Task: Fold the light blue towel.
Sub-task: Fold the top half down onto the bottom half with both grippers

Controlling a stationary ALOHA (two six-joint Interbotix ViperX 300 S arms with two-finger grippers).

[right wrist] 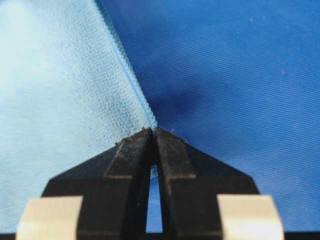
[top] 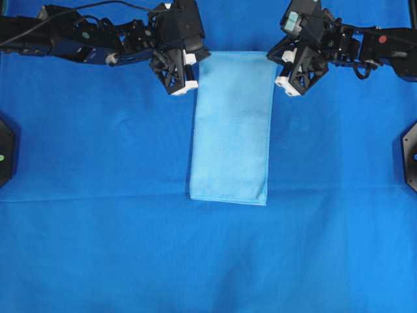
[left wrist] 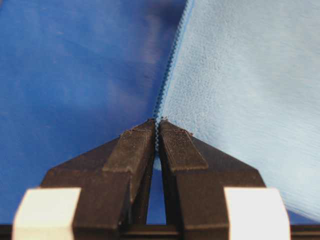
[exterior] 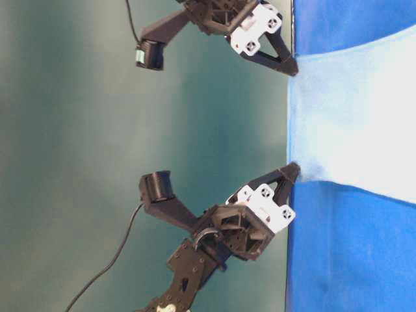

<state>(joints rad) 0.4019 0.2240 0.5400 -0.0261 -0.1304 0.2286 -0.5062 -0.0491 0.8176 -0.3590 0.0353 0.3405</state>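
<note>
Next, my right gripper lets go of the towel's far corner just short of the towel's near corner (top: 264, 186) on that same side.
The light blue towel (top: 231, 130) lies on the table as a tall narrow rectangle, its near edge towards the front. My left gripper (top: 195, 65) is at its far left corner. In the left wrist view the left gripper (left wrist: 157, 122) is shut on the stitched hem of the light blue towel (left wrist: 240, 90). My right gripper (top: 277, 65) is at the far right corner. In the right wrist view the right gripper (right wrist: 153, 131) is shut on the hem of the light blue towel (right wrist: 60, 90). In the table-level view the held edge of the light blue towel (exterior: 351, 117) is stretched between both tips.
A darker royal-blue covering (top: 98, 195) spreads over the whole table. Black fixtures sit at the left edge (top: 4, 151) and the right edge (top: 410, 156). Both arms reach in from the far corners.
</note>
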